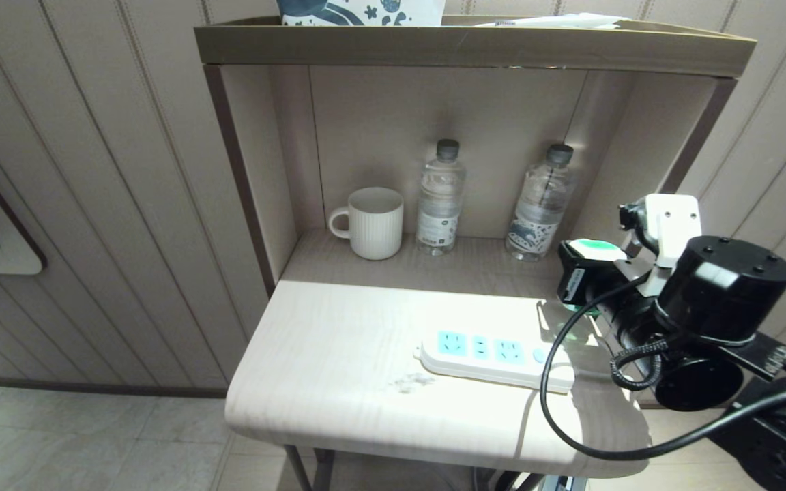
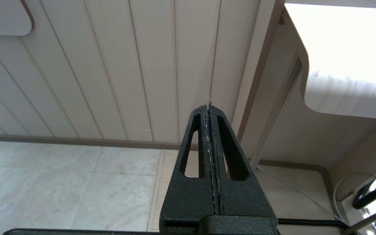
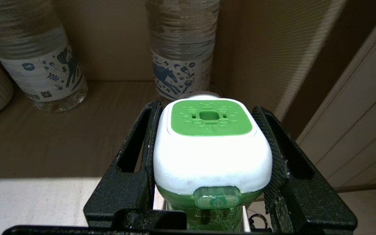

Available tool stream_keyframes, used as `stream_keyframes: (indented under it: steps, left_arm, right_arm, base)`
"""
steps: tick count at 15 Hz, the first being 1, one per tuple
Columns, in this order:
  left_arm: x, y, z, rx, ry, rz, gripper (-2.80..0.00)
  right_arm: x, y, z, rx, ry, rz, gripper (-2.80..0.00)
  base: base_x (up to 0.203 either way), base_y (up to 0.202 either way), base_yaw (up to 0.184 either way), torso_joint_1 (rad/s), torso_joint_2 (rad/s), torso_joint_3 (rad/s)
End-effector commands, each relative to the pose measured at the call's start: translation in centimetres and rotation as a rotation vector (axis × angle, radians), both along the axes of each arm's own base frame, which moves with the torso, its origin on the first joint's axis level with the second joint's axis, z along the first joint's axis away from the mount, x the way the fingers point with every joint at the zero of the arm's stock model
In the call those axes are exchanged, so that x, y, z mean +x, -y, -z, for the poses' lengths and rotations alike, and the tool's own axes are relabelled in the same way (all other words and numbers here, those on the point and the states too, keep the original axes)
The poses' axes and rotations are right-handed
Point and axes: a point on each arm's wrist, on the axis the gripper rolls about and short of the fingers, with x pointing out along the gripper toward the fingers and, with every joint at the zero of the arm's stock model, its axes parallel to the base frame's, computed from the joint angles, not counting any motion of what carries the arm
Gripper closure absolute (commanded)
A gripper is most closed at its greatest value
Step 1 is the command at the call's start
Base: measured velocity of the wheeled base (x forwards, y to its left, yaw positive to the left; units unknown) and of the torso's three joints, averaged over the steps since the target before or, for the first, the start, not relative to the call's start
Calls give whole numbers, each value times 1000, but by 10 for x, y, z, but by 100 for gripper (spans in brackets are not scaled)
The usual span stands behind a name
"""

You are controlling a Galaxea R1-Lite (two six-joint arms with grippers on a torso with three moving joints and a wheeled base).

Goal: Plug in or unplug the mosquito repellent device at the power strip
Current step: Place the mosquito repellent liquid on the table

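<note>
I should set the mosquito repellent device down with my right gripper in front of the water bottle farthest from the mug (image 1: 533,299).
The mosquito repellent device (image 3: 211,147), a white head with a green top panel over a translucent green bottle, sits clamped between the black fingers of my right gripper (image 3: 206,107). In the head view that gripper (image 1: 587,269) holds the device (image 1: 594,249) in the air above the table's right end. It is up and to the right of the power strip (image 1: 495,354) and apart from it. The strip lies flat near the table's front right, its pale blue sockets bare. My left gripper (image 2: 209,106) is shut on nothing, held well above the floor, in front of the table and to its left.
A white ribbed mug (image 1: 374,221) and two clear water bottles (image 1: 441,198) (image 1: 542,204) stand in the alcove at the back, the right bottle close to the held device. The alcove's side wall (image 1: 645,157) is near my right arm. A black arm cable (image 1: 550,382) loops over the strip's right end.
</note>
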Motion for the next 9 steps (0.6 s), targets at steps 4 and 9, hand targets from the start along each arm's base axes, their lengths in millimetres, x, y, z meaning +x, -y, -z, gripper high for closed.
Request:
stream_keyframes:
  steps: [4,9]
  left_arm:
    - [0,0,0,0,-2,0,0]
    - [0,0,-1,1,1,0,0]
  right_arm:
    - [36,-17,32,-27,-44,21,0]
    - [54,-23,14,-54,12,47,0]
  base:
    - [0,0,0,0,0,0]
    - [0,0,0,0,0,0]
